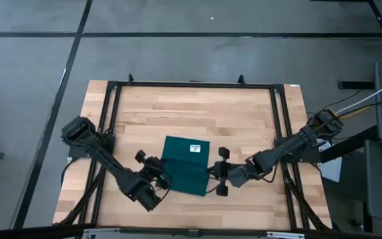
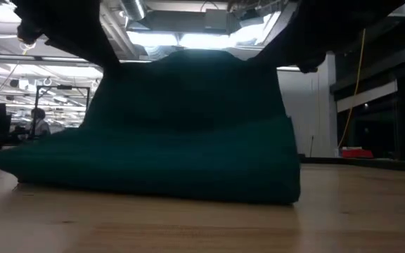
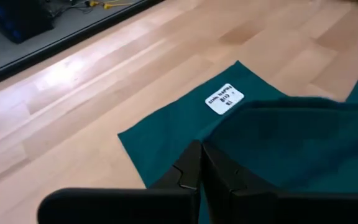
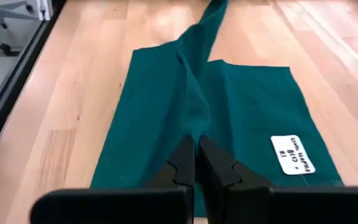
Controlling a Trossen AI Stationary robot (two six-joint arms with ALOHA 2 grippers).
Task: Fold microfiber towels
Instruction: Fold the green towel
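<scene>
The robot's left gripper will release the towel's raised part on the flat layer just inside its closest far corner (image 1: 172, 147) (image 3: 163, 139).
The dark teal microfiber towel (image 1: 186, 167) lies in the middle of the wooden table, its far part flat with a white tag (image 1: 194, 147) up. Its near part is raised off the wood and stands like a tent in the low view (image 2: 188, 112), with a lower fold (image 2: 153, 172) resting on the table. My left gripper (image 1: 159, 175) is shut on the towel's left side. My right gripper (image 1: 216, 174) is shut on its right side. My left gripper pinches the raised part of the towel at its left end (image 3: 219, 140) between the two shut fingers, slanting down from the near left. The cloth runs from the fingers toward the other gripper, above the flat layer with the tag (image 3: 224, 99). My right gripper pinches the raised cloth at its right end (image 4: 194, 127) between its two shut fingers, reaching in from the far right. From the fingers a ridge of cloth (image 4: 204, 37) stretches away toward the left gripper, above the flat layer that bears the tag (image 4: 293, 154).
A black metal frame (image 1: 191, 85) runs around the tabletop. Bare wood (image 1: 191, 109) lies beyond the towel toward the far edge and on both sides. The room behind shows in the low view, with a person far off at the left (image 2: 39, 121).
</scene>
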